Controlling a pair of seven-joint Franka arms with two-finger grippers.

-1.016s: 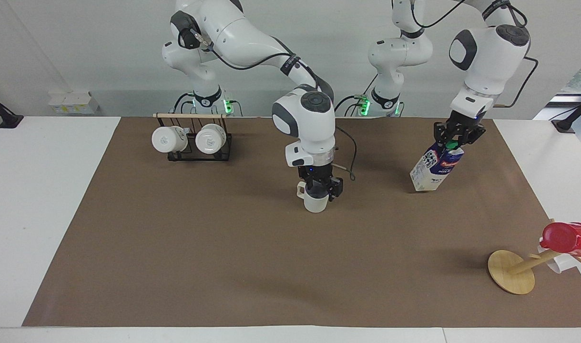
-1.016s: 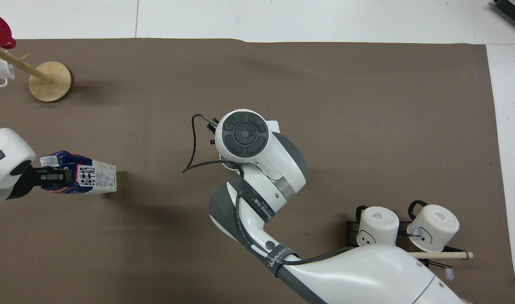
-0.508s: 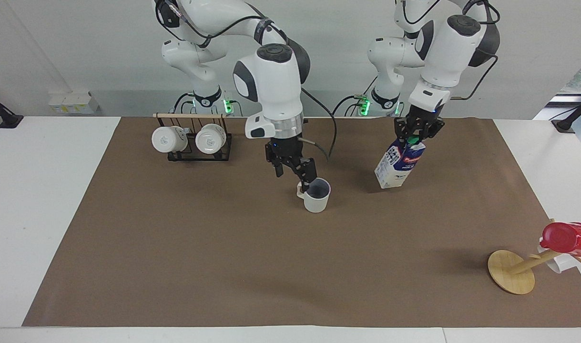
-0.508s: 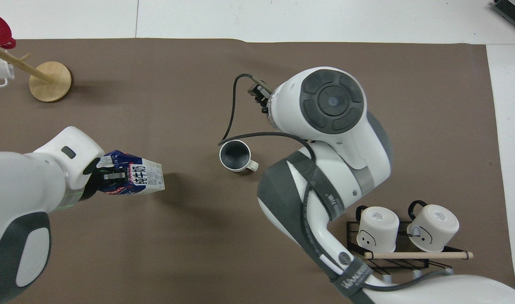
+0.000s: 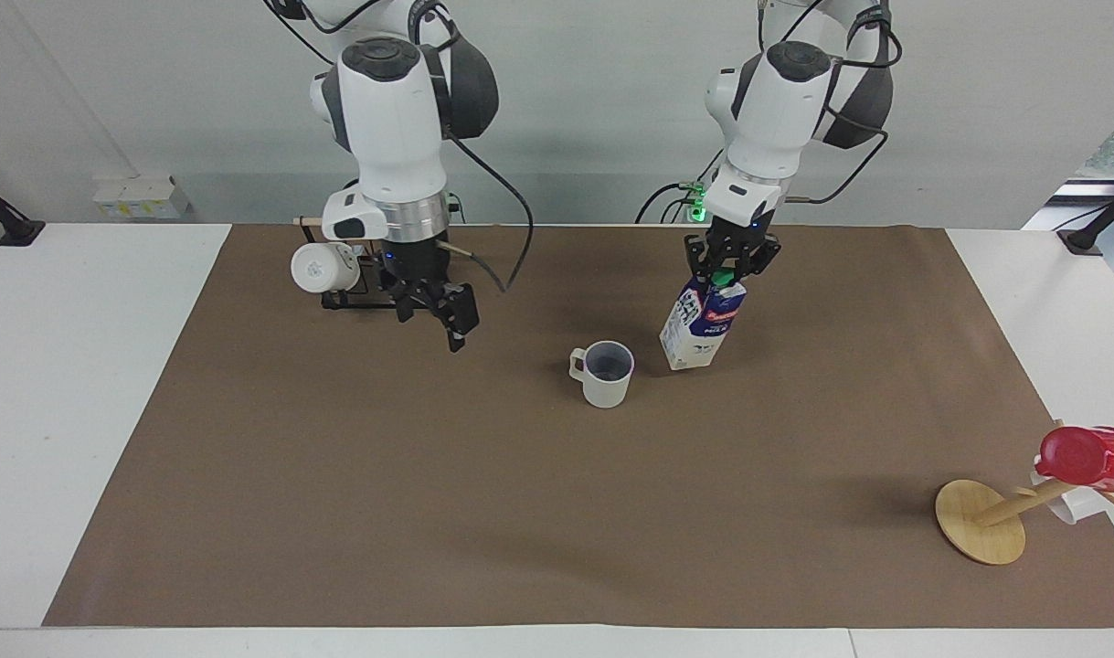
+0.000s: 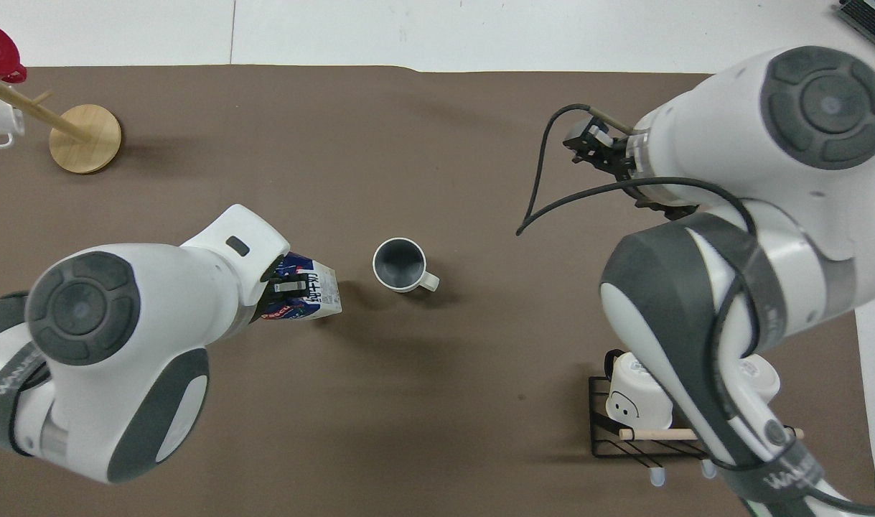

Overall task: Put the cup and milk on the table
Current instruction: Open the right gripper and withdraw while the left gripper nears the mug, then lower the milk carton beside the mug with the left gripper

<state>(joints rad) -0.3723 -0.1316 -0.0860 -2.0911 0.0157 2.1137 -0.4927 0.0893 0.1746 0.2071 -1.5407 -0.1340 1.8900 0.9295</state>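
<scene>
I need to release the milk from my left gripper on the brown paper (image 6: 314, 284) close beside the cup, on the left arm's side.
The cup (image 5: 602, 373) stands upright on the brown paper of the table (image 5: 337, 503), handle toward the right arm's end; it also shows in the overhead view (image 6: 400, 264). My right gripper (image 5: 436, 320) is open and empty, up in the air over the paper near the mug rack. My left gripper (image 5: 726, 267) is shut on the green-capped top of the milk (image 5: 700, 324). The carton hangs tilted, its bottom close to the paper, right beside the cup toward the left arm's end. The overhead view shows the milk (image 6: 309, 291) partly under the left wrist.
A black wire rack (image 5: 337, 297) with white mugs (image 5: 317, 267) stands near the robots at the right arm's end. A wooden stand (image 5: 981, 521) with a red cup (image 5: 1091, 457) stands upright at the left arm's end, far from the robots.
My right gripper let go of the cup, rose and drew back toward the rack. My left gripper carried the milk toward the cup.
</scene>
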